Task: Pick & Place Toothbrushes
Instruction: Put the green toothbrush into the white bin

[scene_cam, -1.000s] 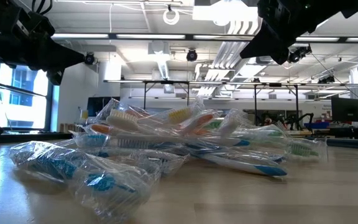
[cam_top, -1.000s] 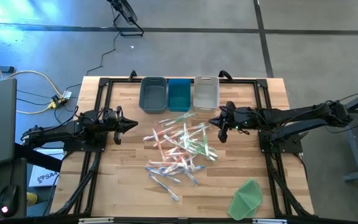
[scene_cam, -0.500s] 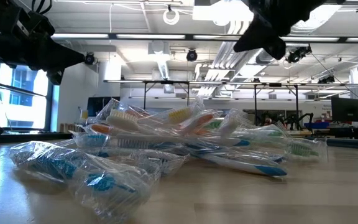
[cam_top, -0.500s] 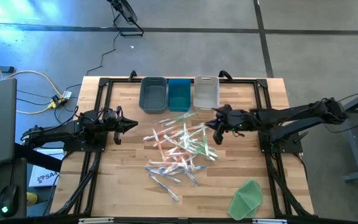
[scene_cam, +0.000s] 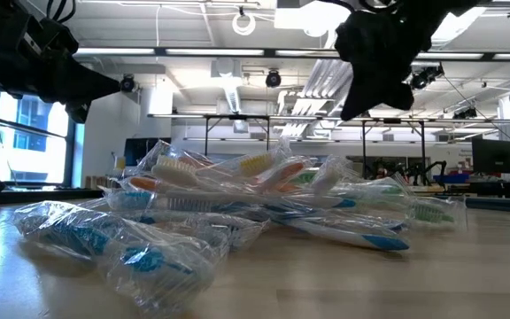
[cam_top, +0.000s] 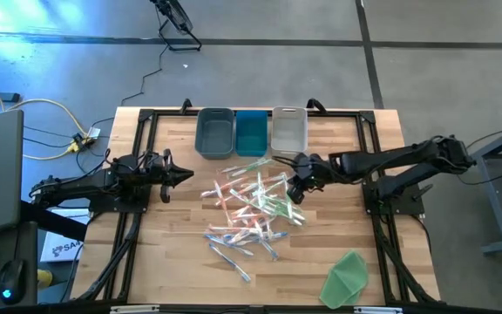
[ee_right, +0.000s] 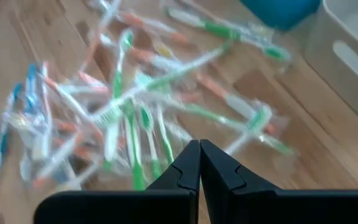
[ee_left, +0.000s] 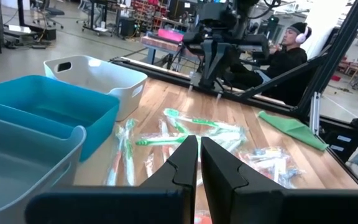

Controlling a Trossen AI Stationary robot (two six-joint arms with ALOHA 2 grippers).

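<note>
The green-and-white toothbrush at the heap's edge has its head pointing toward the pale grey bin. My right gripper will close on the toothbrush's lower neck (cam_top: 288, 197) (ee_right: 227, 151).
The toothbrushes (cam_top: 251, 208), in clear wrappers with green, orange and blue parts, lie in a loose heap on the middle of the wooden table; the low view shows them as a mound (scene_cam: 264, 199). My right gripper (cam_top: 295, 190) is shut and slants down above the heap's right edge, clear of it (scene_cam: 361, 105); its wrist view looks onto green brushes (ee_right: 135, 130) past the shut fingers (ee_right: 199, 149). My left gripper (cam_top: 188, 174) waits shut and level to the left of the heap, above the table (ee_left: 199, 142).
Three bins stand in a row at the far edge: grey-blue (cam_top: 215, 133), teal (cam_top: 251, 132) and pale grey (cam_top: 289, 129). A folded green sheet (cam_top: 345, 277) lies at the near right corner. Black frame rails (cam_top: 138, 218) run along both table sides. A person sits beyond the table (ee_left: 289, 53).
My right gripper has moved toward the table's left, from beside the heap to over its right edge, sinking a little. It has tipped from near level to pointing steeply down and has rolled somewhat, staying shut. The toothbrushes have not moved.
</note>
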